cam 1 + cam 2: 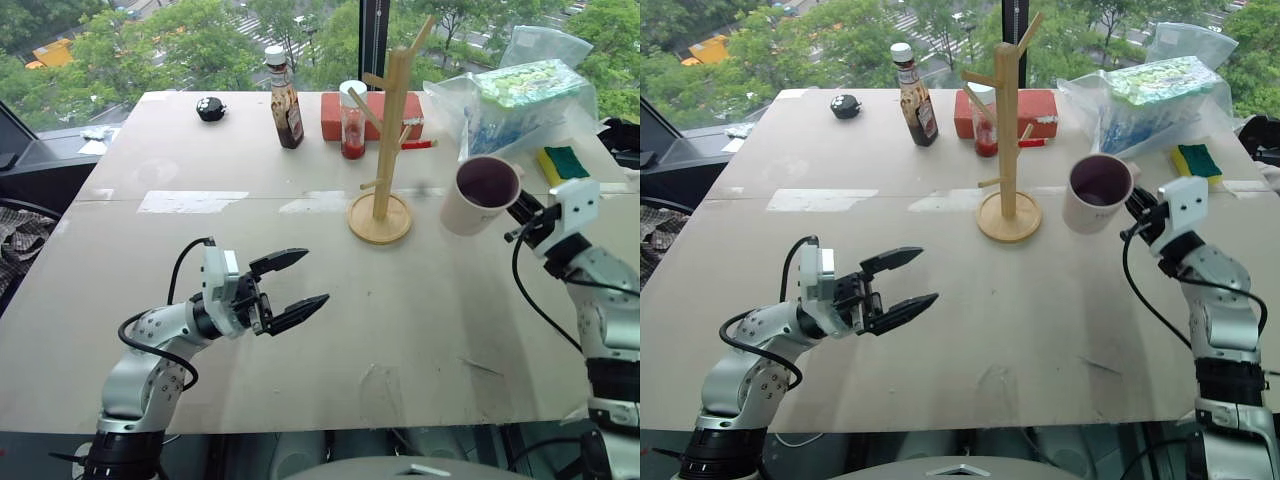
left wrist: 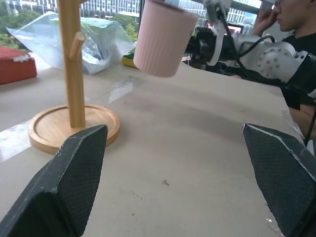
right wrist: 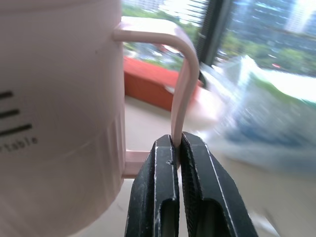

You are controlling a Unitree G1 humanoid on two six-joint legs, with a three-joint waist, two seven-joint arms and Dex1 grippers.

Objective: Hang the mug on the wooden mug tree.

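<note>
My right gripper needs to let go of the mug with its handle over the red-tipped peg of the wooden mug tree, well above the tree's round base.
The pale pink mug (image 1: 478, 195) with a dark maroon inside hangs in the air, tilted, to the right of the wooden mug tree (image 1: 385, 140). My right gripper (image 3: 176, 148) is shut on the mug's loop handle (image 3: 183, 84). The mug (image 2: 163, 38) is off the table and apart from the tree's pegs. The tree stands upright on its round disc base (image 1: 380, 220) at the table's middle back. Over the front left of the table my left gripper (image 1: 290, 285) hovers open, its fingers (image 2: 74, 168) holding nothing.
A brown sauce bottle (image 1: 284, 100), a small red-filled jar (image 1: 352, 122) and a red brick-like block (image 1: 372, 115) stand behind the tree. A plastic bag of goods (image 1: 520, 100) and a yellow-green sponge (image 1: 564, 162) lie at the back right. A small black object (image 1: 210, 108) sits back left. A person (image 2: 296, 29) is beyond the right arm.
</note>
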